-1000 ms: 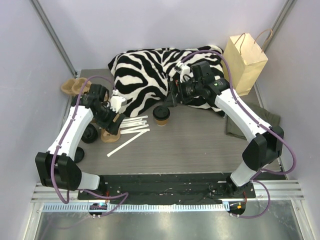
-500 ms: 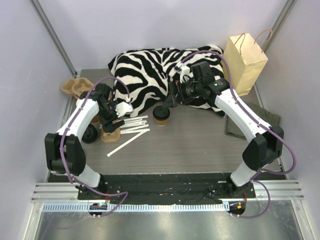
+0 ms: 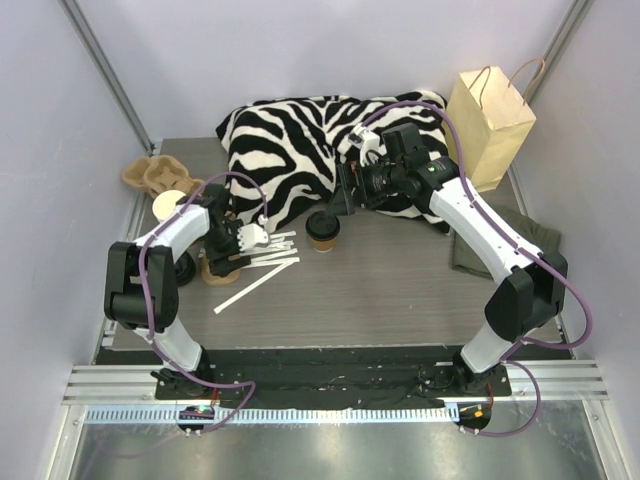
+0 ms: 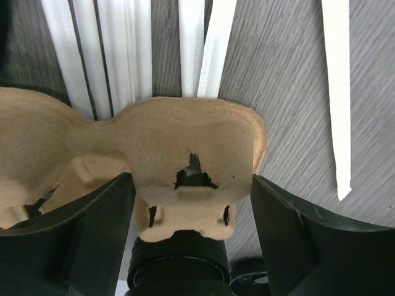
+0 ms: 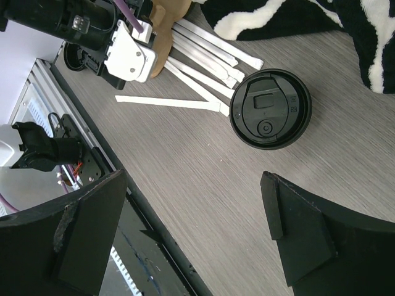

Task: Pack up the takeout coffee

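My right gripper should grip the free edge [image 5: 165, 46] of the moulded pulp cup carrier, once my left gripper lifts the carrier toward it.
The takeout coffee [image 3: 323, 229], a brown paper cup with a black lid [image 5: 270, 109], stands upright on the table in front of the zebra cushion. My right gripper [image 3: 345, 195] hovers just behind it, open and empty [image 5: 194, 203], with the cup off past its fingertips. My left gripper [image 3: 222, 258] is low over a moulded pulp cup carrier [image 3: 212, 270]. In the left wrist view its fingers [image 4: 92, 228] straddle the carrier's end [image 4: 191, 148], open [image 4: 192, 185] and close to its sides.
A kraft paper bag [image 3: 490, 125] stands open at the back right. The zebra cushion [image 3: 300, 150] fills the back. Wrapped white straws [image 3: 265, 250] lie beside the carrier. Black lids [image 3: 180, 268], another carrier [image 3: 150, 177] and a dark cloth [image 3: 510, 245] lie around.
The left arm folded in and its gripper came down toward me and to the right onto the pulp carrier. The right arm and the coffee have not moved.
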Action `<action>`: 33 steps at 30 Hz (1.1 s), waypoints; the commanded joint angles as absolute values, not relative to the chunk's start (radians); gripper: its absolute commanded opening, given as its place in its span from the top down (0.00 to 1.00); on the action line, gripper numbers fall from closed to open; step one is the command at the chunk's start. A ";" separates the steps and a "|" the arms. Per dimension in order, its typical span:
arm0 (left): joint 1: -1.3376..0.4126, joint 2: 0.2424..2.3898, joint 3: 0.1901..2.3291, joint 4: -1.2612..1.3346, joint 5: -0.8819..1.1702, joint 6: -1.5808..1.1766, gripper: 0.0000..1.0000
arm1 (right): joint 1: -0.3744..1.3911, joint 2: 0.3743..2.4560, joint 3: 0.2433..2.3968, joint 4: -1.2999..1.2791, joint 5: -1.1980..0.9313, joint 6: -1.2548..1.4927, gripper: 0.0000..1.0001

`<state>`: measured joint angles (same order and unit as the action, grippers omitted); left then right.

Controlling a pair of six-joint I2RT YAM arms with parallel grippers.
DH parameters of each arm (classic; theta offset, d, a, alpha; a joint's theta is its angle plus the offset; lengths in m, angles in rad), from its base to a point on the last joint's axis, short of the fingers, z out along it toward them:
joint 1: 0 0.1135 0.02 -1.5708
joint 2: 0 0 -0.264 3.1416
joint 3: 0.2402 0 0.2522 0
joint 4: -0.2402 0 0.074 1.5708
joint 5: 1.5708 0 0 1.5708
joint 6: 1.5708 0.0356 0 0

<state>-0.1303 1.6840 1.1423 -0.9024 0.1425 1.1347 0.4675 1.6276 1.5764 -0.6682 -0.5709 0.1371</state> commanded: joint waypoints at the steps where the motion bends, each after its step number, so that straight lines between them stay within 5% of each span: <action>1: -0.127 1.686 1.118 -0.811 0.126 1.149 0.24 | 0.469 1.624 1.608 -0.658 -0.581 0.129 0.00; 11: -0.127 1.586 1.196 -0.899 0.104 1.097 0.68 | 0.469 1.626 1.641 -0.675 -0.581 0.120 0.00; 22: -0.173 1.359 1.425 -1.089 0.254 1.031 0.70 | 0.469 1.635 1.695 -0.641 -0.762 0.210 0.00; 33: -0.345 1.095 1.446 -1.066 0.449 0.911 0.65 | 0.580 1.704 1.635 -0.087 -0.962 0.707 0.01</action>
